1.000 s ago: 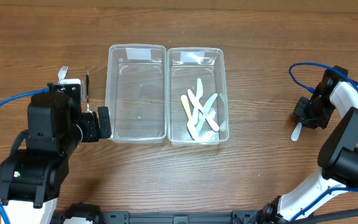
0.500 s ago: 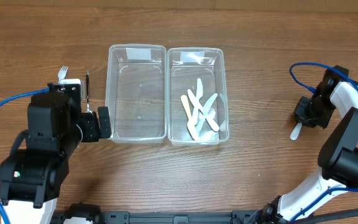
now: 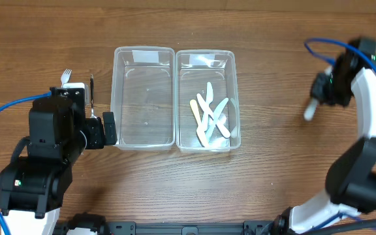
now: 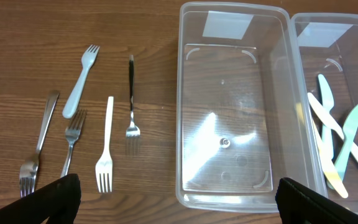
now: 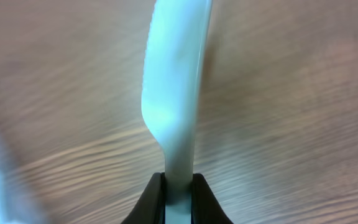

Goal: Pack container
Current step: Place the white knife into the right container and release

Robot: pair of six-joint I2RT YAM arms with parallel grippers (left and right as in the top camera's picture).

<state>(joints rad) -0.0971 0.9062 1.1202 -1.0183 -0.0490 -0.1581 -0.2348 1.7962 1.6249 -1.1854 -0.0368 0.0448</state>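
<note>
I should use my right gripper to set the pale plastic knife down inside the knife container [image 3: 197, 95], by the far end of the yellow knife.
Two clear plastic containers stand side by side mid-table. The left container [image 3: 143, 98] [image 4: 229, 106] is empty. The right container [image 3: 205, 53] holds several pale plastic knives [image 3: 211, 121] [image 4: 337, 134]. My right gripper [image 3: 316, 101] [image 5: 179, 186] is far to the right of them, shut on a pale plastic knife [image 3: 310, 111] [image 5: 173, 81] whose blade sticks out ahead of the fingers, above the wood. My left gripper [image 4: 179, 202] stands wide open just left of the empty container, holding nothing.
Several forks lie on the wood left of the containers: a pale blue plastic one [image 4: 79, 81], a white plastic one [image 4: 106, 146], a black-handled one [image 4: 131, 99] and two metal ones [image 4: 39, 140]. A blue cable [image 3: 322, 49] loops by the right arm.
The right gripper has closed on the knife and moved it toward the far side of the table, off the spot where it lay. The left arm has not moved.
</note>
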